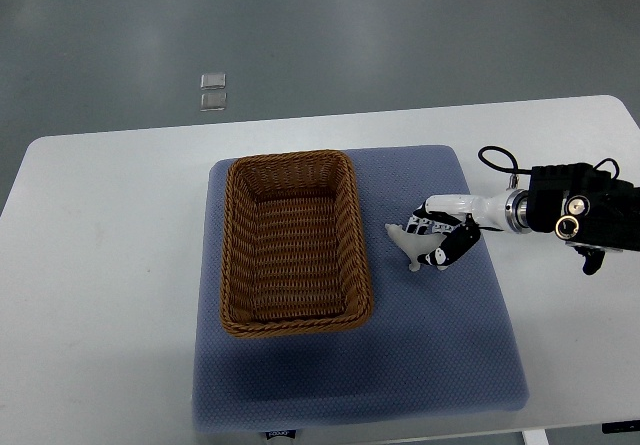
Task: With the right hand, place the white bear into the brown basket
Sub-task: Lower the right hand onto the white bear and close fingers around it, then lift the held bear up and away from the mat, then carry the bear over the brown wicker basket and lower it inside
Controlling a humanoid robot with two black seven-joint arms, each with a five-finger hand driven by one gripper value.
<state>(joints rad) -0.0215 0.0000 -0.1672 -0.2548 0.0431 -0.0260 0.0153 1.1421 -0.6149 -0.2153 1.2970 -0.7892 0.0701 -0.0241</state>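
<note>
My right gripper should set the white bear down inside the far part of the brown basket (266, 219).
A small white bear (405, 238) lies on the blue mat (440, 345), just right of the brown wicker basket (236, 255). My right hand (443, 233) reaches in from the right edge and its white and black fingers curl around the bear, with only the bear's left end sticking out. The basket is rectangular and has nothing inside. The bear and hand sit a short gap from the basket's right wall. My left arm does not show.
The mat covers the middle of a white table (100, 265). A black cable (497, 157) loops over the right wrist. Two small clear squares (212, 91) lie on the grey floor beyond the table.
</note>
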